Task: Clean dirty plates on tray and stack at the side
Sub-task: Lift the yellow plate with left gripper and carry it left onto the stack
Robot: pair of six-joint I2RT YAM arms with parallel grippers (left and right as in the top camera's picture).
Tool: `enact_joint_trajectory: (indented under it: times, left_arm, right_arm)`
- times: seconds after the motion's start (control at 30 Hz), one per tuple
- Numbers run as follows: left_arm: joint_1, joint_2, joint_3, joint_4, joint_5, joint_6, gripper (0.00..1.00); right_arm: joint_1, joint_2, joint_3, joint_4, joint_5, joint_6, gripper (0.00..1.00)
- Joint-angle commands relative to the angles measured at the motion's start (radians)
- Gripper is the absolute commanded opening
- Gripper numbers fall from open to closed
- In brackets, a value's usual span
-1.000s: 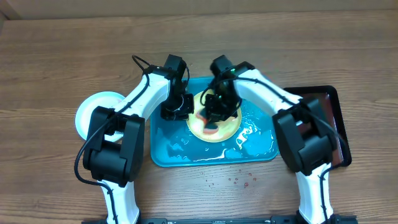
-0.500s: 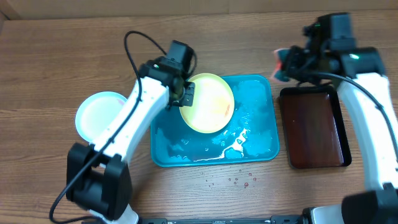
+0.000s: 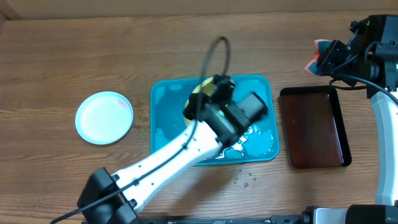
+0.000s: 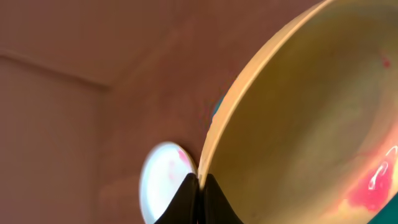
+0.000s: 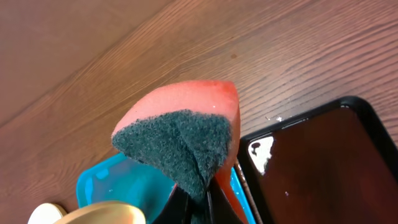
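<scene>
Next, my left gripper lets go of the pale yellow plate on top of the white plate point(image 3: 106, 117) point(image 4: 166, 183) with the light-blue rim.
My left gripper point(image 4: 199, 184) is shut on the rim of a pale yellow plate point(image 4: 298, 124) and holds it tilted above the turquoise tray point(image 3: 168, 124). The plate has a red smear near its lower edge. In the overhead view my left arm covers most of this plate point(image 3: 199, 88). A white plate with a light-blue rim point(image 3: 104, 117) lies on the table left of the tray and also shows in the left wrist view point(image 4: 163, 183). My right gripper point(image 5: 194, 200) is shut on a red sponge with a dark green scrub face point(image 5: 180, 137), high over the table behind the dark tray. No other yellow plate shows.
A dark brown-black tray point(image 3: 314, 127) lies right of the turquoise tray and also shows in the right wrist view point(image 5: 311, 168). Water pools in the turquoise tray's right half point(image 3: 258, 140). Small red drops point(image 3: 242, 180) dot the table in front of it.
My left arm has lifted the yellow plate off the tray and swung high over it, toward the camera. My right gripper has carried the sponge away to the far right.
</scene>
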Motion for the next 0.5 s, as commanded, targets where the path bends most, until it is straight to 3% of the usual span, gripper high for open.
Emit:
enact_joint_trajectory:
  times: [0.0, 0.33, 0.47]
  left_arm:
    - [-0.075, -0.021, 0.022, 0.001, -0.287, -0.117, 0.04]
    - [-0.098, -0.021, 0.022, 0.001, -0.319, -0.134, 0.04]
    - [-0.083, -0.021, 0.021, 0.001, -0.249, -0.140, 0.04]
  right_arm:
    - [-0.001, -0.025, 0.008, 0.015, 0.002, -0.006, 0.04]
    - [-0.001, -0.025, 0.008, 0.027, 0.003, -0.006, 0.04]
    - [-0.001, -0.025, 0.008, 0.025, 0.003, -0.006, 0.04]
